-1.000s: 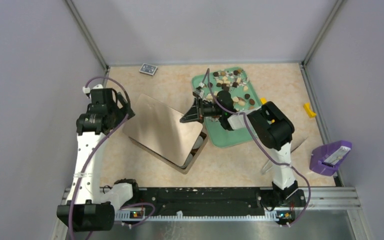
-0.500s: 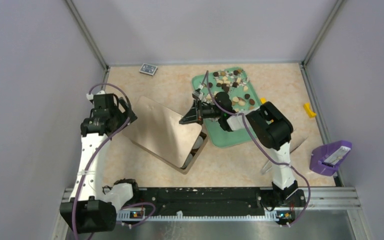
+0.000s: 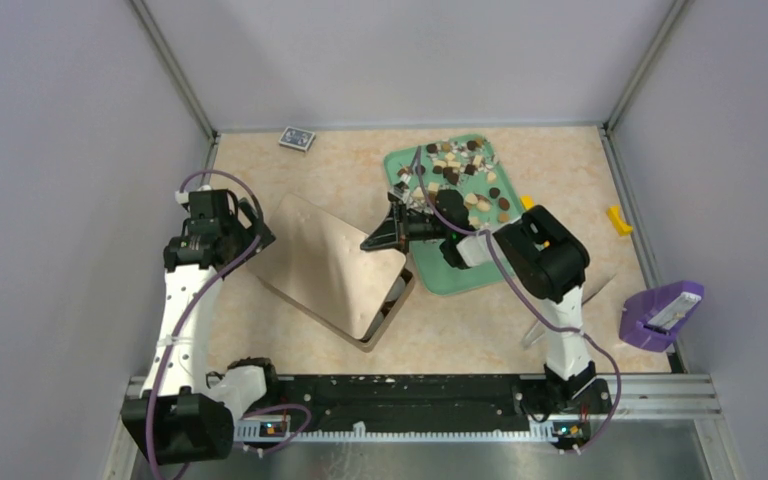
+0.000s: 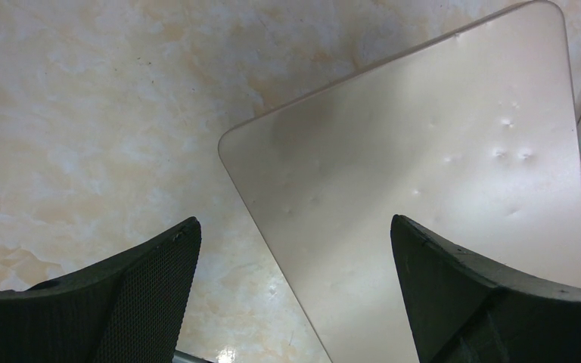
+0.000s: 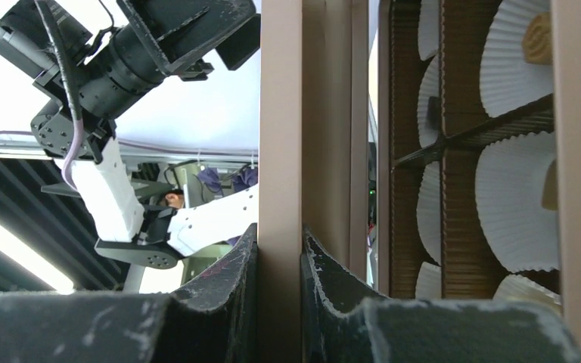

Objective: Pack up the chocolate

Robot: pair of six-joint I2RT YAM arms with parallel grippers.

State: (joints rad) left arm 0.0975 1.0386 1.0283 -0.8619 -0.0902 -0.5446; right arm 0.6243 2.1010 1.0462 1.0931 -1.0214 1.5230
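Note:
I should release the gold lid, now tilted over the brown box, with my right gripper on top of the brown box (image 3: 341, 279), over the white paper cups.
Many small dark brown, tan and cream chocolate pieces (image 3: 460, 175) lie on the far part of the green tray (image 3: 480, 275). Left of it stands a brown box (image 3: 385, 320) with a gold lid (image 3: 330, 265) tilted over it. My right gripper (image 3: 385, 232) is shut on the lid's right rim (image 5: 280, 151), jaws pressed on both sides. The right wrist view looks into the box: white paper cups (image 5: 511, 197) sit in its cells, and tan pieces rest in some. My left gripper (image 4: 295, 227) is open above the lid's left corner (image 4: 424, 151), holding nothing.
A blue patterned card pack (image 3: 297, 138) lies at the back. A yellow block (image 3: 617, 219) sits right of the tray. A purple holder (image 3: 660, 315) stands by the right wall. Walls enclose the table on three sides.
My left wrist has turned and moved down toward the lid, staying open. The lid has tilted and shifted a little in my right gripper's hold.

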